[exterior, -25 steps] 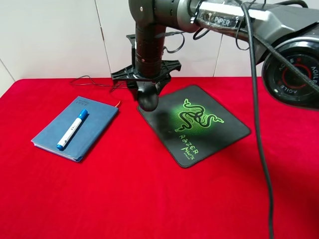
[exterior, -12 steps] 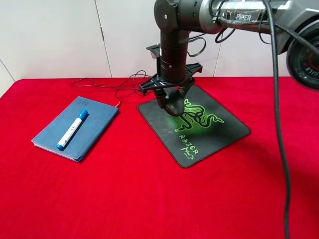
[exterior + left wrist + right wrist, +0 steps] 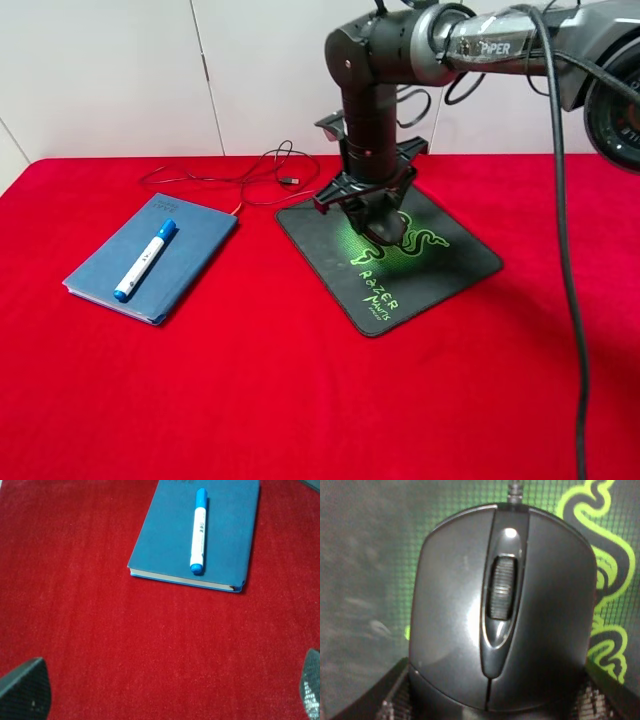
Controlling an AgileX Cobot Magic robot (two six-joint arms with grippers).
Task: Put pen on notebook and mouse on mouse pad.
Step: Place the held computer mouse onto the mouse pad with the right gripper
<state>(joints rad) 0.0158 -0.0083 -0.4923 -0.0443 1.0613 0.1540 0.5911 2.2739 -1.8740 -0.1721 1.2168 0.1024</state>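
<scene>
I need to use my right gripper to set the dark grey mouse, now low over the mouse pad, down on the middle of the mouse pad's green logo (image 3: 401, 239).
The dark grey mouse (image 3: 502, 610) sits between the fingers (image 3: 395, 697) of my right gripper (image 3: 383, 222), which is shut on it. In the high view the mouse (image 3: 389, 231) is low over the green logo of the black mouse pad (image 3: 450, 262); I cannot tell whether it touches. Its thin cable (image 3: 245, 178) trails back left to a USB plug (image 3: 290, 181). The white pen (image 3: 145, 259) with a blue cap lies on the blue-grey notebook (image 3: 185, 255) at the left. My left gripper (image 3: 167, 695) is open above the cloth near the notebook (image 3: 225, 540) and pen (image 3: 198, 530).
A red cloth (image 3: 250, 390) covers the whole table. A white wall stands behind its far edge. The right arm's thick black cable (image 3: 560, 250) hangs down the right side of the high view.
My right gripper has carried the mouse to the right, from the pad's far-left corner to over the green logo. The cable has dragged along behind it. Notebook and pen have not moved.
</scene>
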